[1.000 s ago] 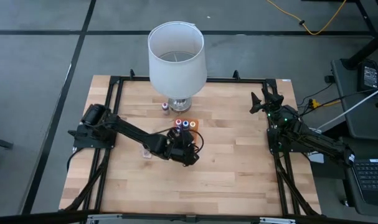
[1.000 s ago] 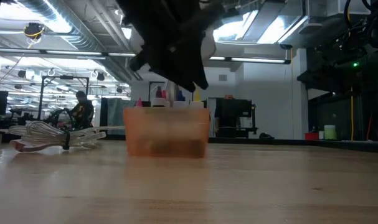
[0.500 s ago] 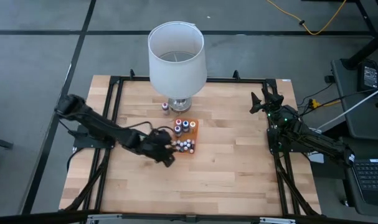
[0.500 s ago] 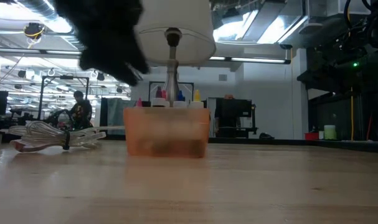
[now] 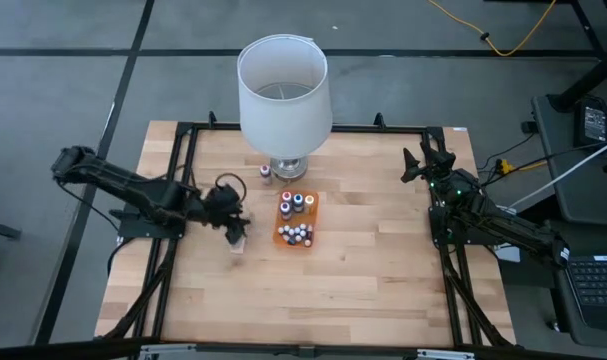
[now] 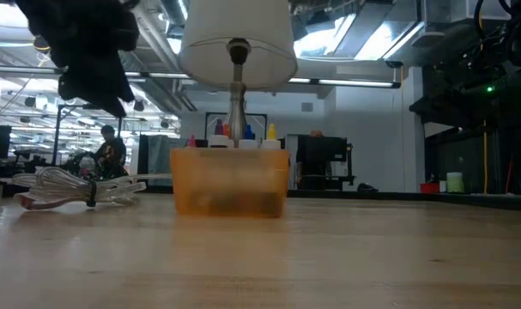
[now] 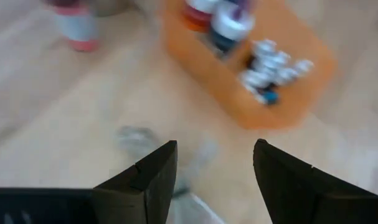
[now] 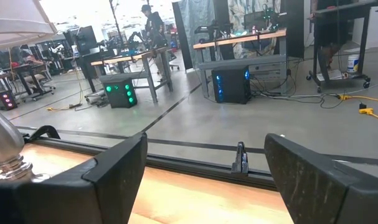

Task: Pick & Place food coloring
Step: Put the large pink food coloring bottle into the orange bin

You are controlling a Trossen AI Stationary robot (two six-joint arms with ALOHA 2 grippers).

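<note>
The lone bottle stands beside the lamp's foot. My left gripper needs to close next on the upper body [image 5: 265, 172] [image 7: 69, 7] of that bottle, just below its white cap.
The food coloring bottles stand in an orange tray [image 5: 280, 222] at the table's middle: larger ones [image 5: 297, 203] at its far end, a cluster of tiny white-capped ones [image 7: 273, 65] at its near end. One more bottle [image 5: 266, 175] stands on the table by the lamp's foot. My left gripper [image 7: 215, 168] hangs open to the left of the tray, above a coiled clear cord [image 5: 235, 243], with nothing between its fingers. My right gripper [image 8: 204, 180] waits open at the far right [image 5: 420, 160], pointing level past the table's far edge.
A table lamp with a white shade [image 5: 283, 88] stands at the far middle, just behind the tray. A black frame [image 5: 188, 135] runs round the wooden table top. There is bare wood in front of the tray and to its right.
My left gripper has drawn back from above the tray toward the table's left edge, rising a little. It now hangs over the clear cord. The tray's near end, which it covered a second ago, now shows the cluster of small white-capped bottles.
</note>
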